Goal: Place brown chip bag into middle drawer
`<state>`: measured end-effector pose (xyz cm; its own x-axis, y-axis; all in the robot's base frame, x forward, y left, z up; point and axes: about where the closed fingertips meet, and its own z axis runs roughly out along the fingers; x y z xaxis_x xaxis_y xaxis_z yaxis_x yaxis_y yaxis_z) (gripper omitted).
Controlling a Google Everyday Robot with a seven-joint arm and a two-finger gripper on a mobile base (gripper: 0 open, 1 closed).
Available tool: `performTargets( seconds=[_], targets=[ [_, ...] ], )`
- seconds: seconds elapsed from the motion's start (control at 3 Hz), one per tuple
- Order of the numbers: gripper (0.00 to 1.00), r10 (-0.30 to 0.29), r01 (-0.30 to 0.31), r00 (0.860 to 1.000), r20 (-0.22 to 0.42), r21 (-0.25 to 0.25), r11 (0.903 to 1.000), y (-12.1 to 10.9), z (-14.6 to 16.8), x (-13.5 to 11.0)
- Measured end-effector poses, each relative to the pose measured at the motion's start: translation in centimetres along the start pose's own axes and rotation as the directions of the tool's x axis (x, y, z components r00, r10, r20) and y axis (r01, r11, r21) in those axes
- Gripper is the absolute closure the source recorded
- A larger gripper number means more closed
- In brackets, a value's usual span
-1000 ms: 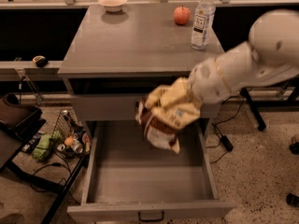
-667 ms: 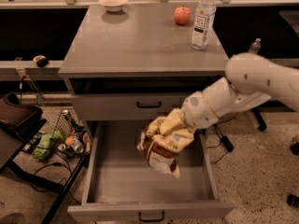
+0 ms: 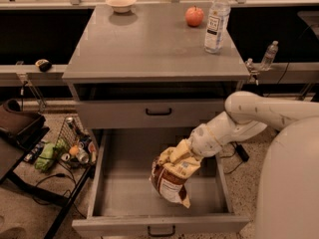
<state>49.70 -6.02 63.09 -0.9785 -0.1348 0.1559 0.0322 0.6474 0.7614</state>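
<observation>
My gripper is going to the bottom of the grey drawer, straight [image 3: 156, 183] behind the black bar handle. It will let go of the brown chip bag there.
The brown chip bag [image 3: 171, 183] is dark brown with white and tan print and hangs upright inside the open middle drawer [image 3: 124, 193]. Its lower end is close to the grey drawer floor, right of centre. My gripper [image 3: 180, 156] is shut on the bag's top edge, reaching in from the right on the white arm [image 3: 249, 116]. The drawer is pulled fully out, and its black bar handle [image 3: 161, 230] is at the front. The part of the bag inside the gripper is hidden.
The shallower drawer [image 3: 158, 112] above is shut. On the cabinet top [image 3: 149, 49] stand a white bowl [image 3: 120, 2], a red apple [image 3: 194, 16] and a water bottle [image 3: 217, 20]. Cans and clutter [image 3: 75, 146] lie on the floor to the left.
My arm has come down and the gripper has carried the chip bag lower, from above the drawer's opening to down inside the drawer.
</observation>
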Motion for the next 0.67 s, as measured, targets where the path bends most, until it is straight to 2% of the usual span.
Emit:
performTargets(
  seconds=[0.33, 0.67],
  targets=[
    [1.0, 0.049, -0.048, 0.998, 0.026, -0.046, 0.9978, -1.9, 2.9, -2.2],
    [1.0, 0.113, -0.107, 0.99, 0.085, -0.072, 0.9917, -3.0, 5.0, -4.3]
  ],
)
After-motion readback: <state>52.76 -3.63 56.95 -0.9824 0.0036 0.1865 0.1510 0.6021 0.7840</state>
